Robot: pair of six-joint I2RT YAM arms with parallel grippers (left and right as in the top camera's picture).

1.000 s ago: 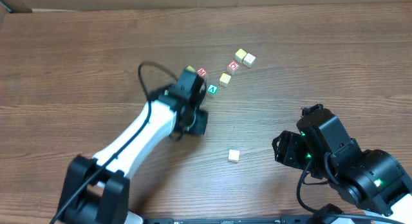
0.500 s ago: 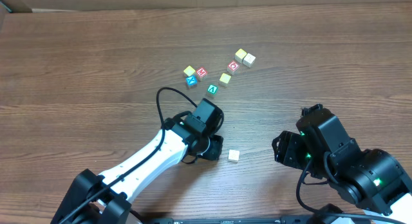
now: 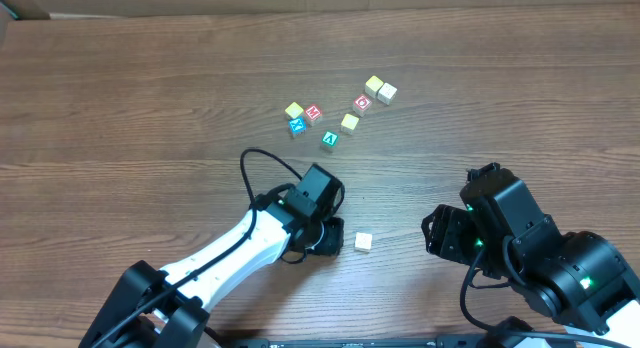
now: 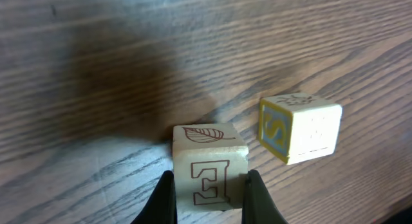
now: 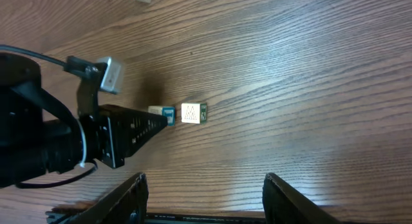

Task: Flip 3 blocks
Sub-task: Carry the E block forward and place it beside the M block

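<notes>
I should use my left gripper to release the pale cream block on the table, so that it sits snug (image 3: 353, 245) (image 4: 262, 141) against the second cream block.
My left gripper (image 4: 207, 188) is shut on a pale cream block (image 4: 209, 166) that shows a leaf drawing and an outlined letter E. It is held low at the table; the overhead view hides it under the left gripper (image 3: 331, 238). A second cream block (image 4: 299, 127) (image 3: 363, 242) lies just to its right, apart from it. A green-and-white block (image 3: 329, 139) lies in the far cluster. My right gripper (image 5: 206, 198) stands open with nothing between its fingers, short of both near blocks (image 5: 191, 112).
Other lettered cubes lie in the far cluster: yellow (image 3: 294, 110), red (image 3: 313, 113), blue (image 3: 297, 126), yellow (image 3: 349, 121), red (image 3: 363, 102), and a yellow and cream pair (image 3: 380, 88). The right arm's wrist and forearm fill the near right corner.
My left arm has swung from the far cluster down toward the near cream block, stopping just left of it. The right arm has not moved.
</notes>
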